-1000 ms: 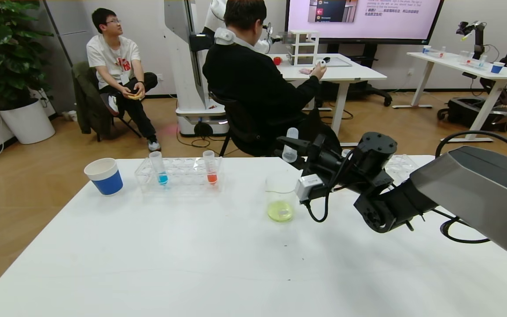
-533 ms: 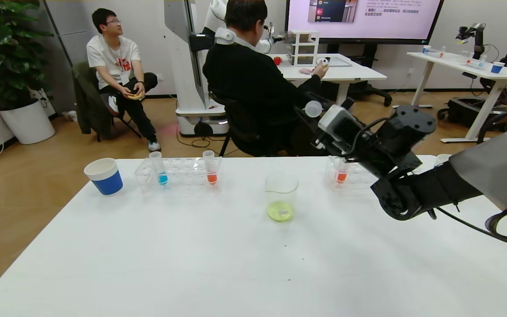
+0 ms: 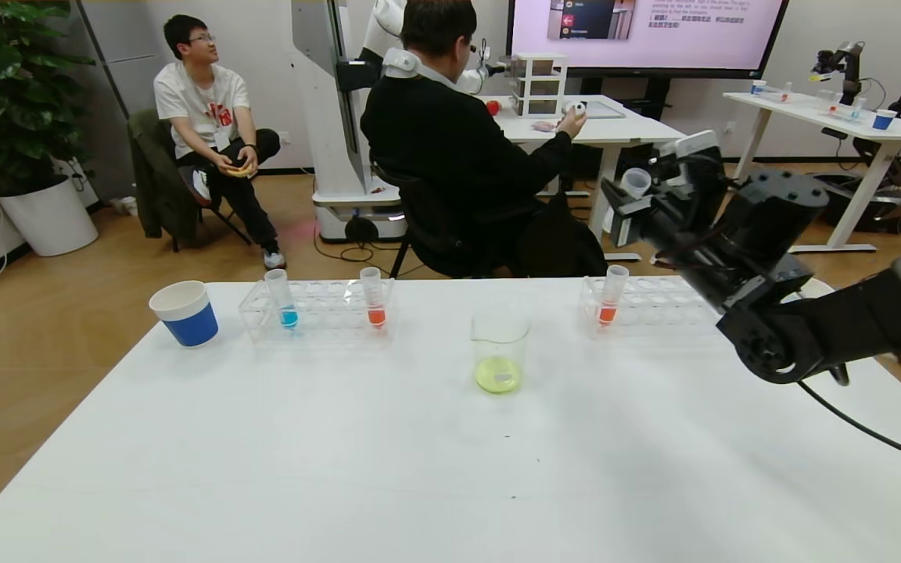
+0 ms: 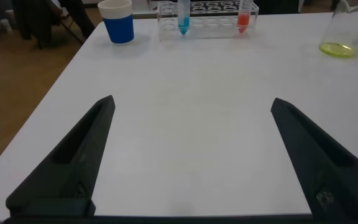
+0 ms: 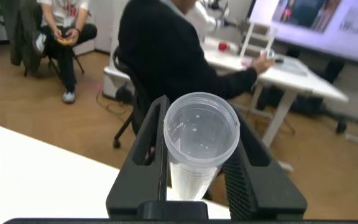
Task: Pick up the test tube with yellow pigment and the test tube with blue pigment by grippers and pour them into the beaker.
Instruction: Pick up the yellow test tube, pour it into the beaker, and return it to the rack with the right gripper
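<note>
I need to use my right gripper to release the emptied test tube in the cup (image 3: 793, 310) behind my arm, beside the rack.
My right gripper (image 3: 632, 197) is raised above the right rack (image 3: 658, 303), to the right of the beaker, and is shut on the test tube with yellow pigment (image 3: 637, 181). In the right wrist view this tube (image 5: 201, 134) looks empty and sits between the fingers (image 5: 148, 134). The beaker (image 3: 500, 348) stands mid-table with yellow-green liquid at its bottom; it also shows in the left wrist view (image 4: 344, 31). The test tube with blue pigment (image 3: 285, 301) stands upright in the left rack (image 3: 325, 313). My left gripper (image 4: 191, 102) is open and empty low over the near table, well short of the blue tube (image 4: 183, 17).
An orange-liquid tube (image 3: 374, 297) stands in the left rack and another (image 3: 612, 297) in the right rack. A blue cup (image 3: 184, 313) stands at the far left of the table. People sit beyond the table's far edge.
My right gripper has lifted from over the beaker and swung right and back with the tube. The right rack's orange tube is now uncovered. The beaker has not moved.
</note>
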